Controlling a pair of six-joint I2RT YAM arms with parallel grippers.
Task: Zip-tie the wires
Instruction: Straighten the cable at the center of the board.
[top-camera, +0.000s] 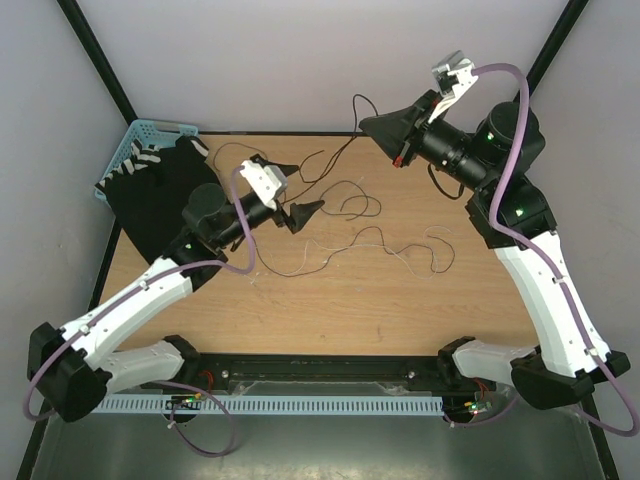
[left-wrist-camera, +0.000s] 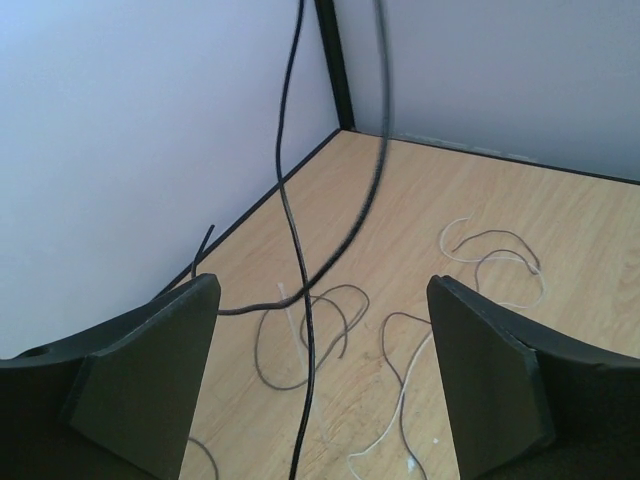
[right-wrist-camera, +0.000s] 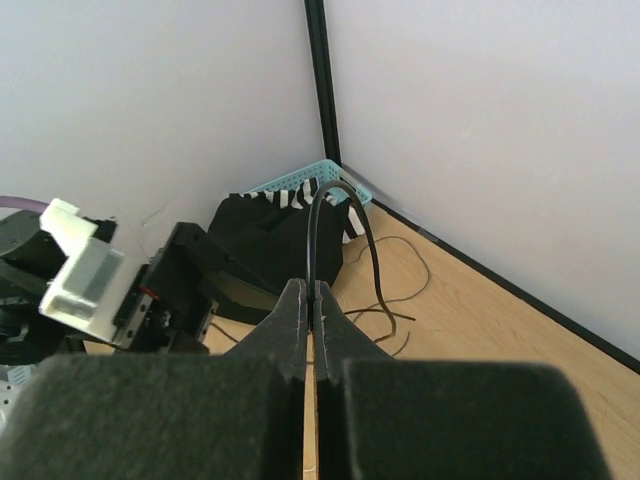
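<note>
My right gripper should release the dark wire across the wavy wire (top-camera: 384, 229) next to the coiled loops on the table.
Several thin dark wires (top-camera: 352, 206) lie in loops on the wooden table; they also show in the left wrist view (left-wrist-camera: 330, 320). My right gripper (top-camera: 366, 126) is raised at the back and shut on one dark wire (right-wrist-camera: 318, 215), which arches above the fingertips and hangs down towards the table. My left gripper (top-camera: 300, 190) is open and empty above the table. That hanging wire (left-wrist-camera: 290, 200) passes between its wide-apart fingers (left-wrist-camera: 150, 380) without touching them. A short pale plastic strip (left-wrist-camera: 296, 328) lies under the loops.
A blue basket (top-camera: 140, 135) and a black cloth (top-camera: 160, 200) sit at the back left; both show in the right wrist view, cloth (right-wrist-camera: 270, 240). A thin white strand (left-wrist-camera: 400, 400) lies among the wires. Walls and a black frame post (left-wrist-camera: 335, 70) close the back corner.
</note>
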